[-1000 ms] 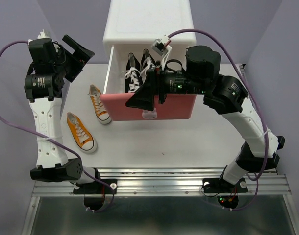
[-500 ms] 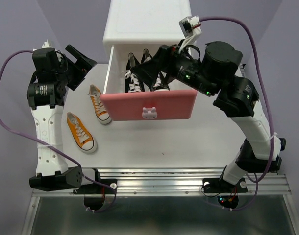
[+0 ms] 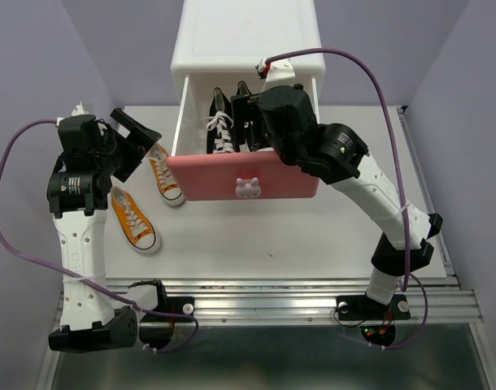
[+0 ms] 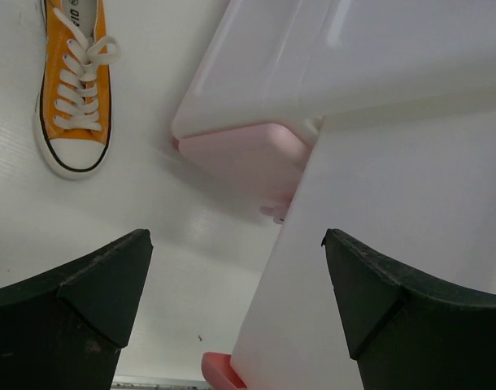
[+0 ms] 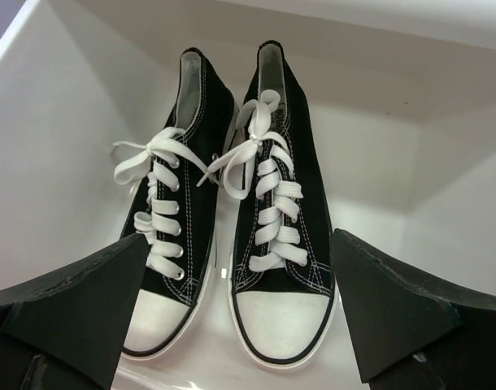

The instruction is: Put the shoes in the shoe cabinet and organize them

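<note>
The black shoes' toes have a gap opening between them, so my right gripper needs to grab the inner black shoe [image 5: 276,221] by its laces and move it snug against the other.
The white shoe cabinet [image 3: 246,36] has its upper drawer pulled out, with the pink front [image 3: 280,175] facing me. Two black shoes with white toe caps [image 5: 171,244] [image 5: 280,236] lie side by side inside the drawer, toes toward the front. My right gripper [image 5: 240,252] hangs open and empty above them; the top view shows it over the drawer [image 3: 248,118]. Two orange shoes [image 3: 164,172] [image 3: 133,218] lie on the table left of the drawer. My left gripper [image 3: 142,140] is open and empty near the farther orange shoe [image 4: 73,89], beside the cabinet.
The pale pink lower drawer front [image 4: 244,154] is shut under the open drawer. The open drawer's white side wall [image 4: 394,268] fills the right of the left wrist view. Purple walls close in on both sides. A metal rail [image 3: 264,305] runs along the near edge.
My right gripper swung from in front of the pink drawer front down and back over the open drawer, now pointing down at the black shoes. My left gripper shifted slightly down and right.
</note>
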`<state>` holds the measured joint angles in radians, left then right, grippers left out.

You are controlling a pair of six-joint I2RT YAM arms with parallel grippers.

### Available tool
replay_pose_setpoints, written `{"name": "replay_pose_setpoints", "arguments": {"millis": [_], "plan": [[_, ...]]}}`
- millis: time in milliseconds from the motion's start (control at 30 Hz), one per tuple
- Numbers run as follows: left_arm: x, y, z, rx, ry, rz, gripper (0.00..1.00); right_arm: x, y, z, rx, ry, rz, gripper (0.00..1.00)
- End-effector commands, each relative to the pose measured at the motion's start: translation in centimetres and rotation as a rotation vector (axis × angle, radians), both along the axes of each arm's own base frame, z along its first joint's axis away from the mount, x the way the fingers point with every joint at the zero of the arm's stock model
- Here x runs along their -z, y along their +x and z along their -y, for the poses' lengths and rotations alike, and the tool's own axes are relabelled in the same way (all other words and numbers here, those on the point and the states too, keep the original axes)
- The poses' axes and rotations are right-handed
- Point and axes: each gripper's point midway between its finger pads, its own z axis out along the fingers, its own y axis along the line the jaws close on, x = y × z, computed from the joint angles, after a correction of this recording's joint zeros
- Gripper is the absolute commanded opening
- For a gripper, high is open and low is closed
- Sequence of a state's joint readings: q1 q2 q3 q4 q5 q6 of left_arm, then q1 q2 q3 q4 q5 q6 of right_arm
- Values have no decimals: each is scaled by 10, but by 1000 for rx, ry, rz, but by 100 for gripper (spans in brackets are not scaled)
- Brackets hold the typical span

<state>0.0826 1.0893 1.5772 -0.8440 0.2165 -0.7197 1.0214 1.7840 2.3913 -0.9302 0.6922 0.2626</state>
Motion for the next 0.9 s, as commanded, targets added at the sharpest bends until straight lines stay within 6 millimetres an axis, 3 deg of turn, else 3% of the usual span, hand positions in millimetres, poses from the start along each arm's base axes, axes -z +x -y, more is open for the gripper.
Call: {"name": "replay_pose_setpoints", "arguments": {"millis": [0, 33, 133, 333, 467, 533, 567, 600, 733, 867], "plan": [[3, 2, -1, -15, -25, 11, 99, 6, 20, 14, 68, -52, 8, 100], [4, 4, -1, -20, -24, 10, 99, 11, 24, 5, 32, 1, -27, 100], [1, 4, -3, -26, -20, 16, 99, 18, 40, 6, 19, 53, -69, 100], [3, 2, -6, -42, -11, 8, 99, 44, 43, -4, -99, 45, -185, 97], [9, 2, -6, -51, -18, -4, 99, 61, 40, -5, -109, 7, -231, 79], [11, 2, -6, -52, -21, -6, 99, 60, 41, -3, -100, 6, -227, 58], [11, 2, -6, -53, -22, -6, 99, 58, 42, -2, -88, 8, -217, 42], [13, 2, -6, -55, -23, -11, 99, 54, 44, 0, -77, 14, -204, 36], [14, 3, -6, -56, -27, -14, 99, 29, 51, 7, -41, 34, -124, 28], [16, 0, -7, -58, -20, -23, 99, 14, 56, 25, -7, -57, -37, 19]]}}
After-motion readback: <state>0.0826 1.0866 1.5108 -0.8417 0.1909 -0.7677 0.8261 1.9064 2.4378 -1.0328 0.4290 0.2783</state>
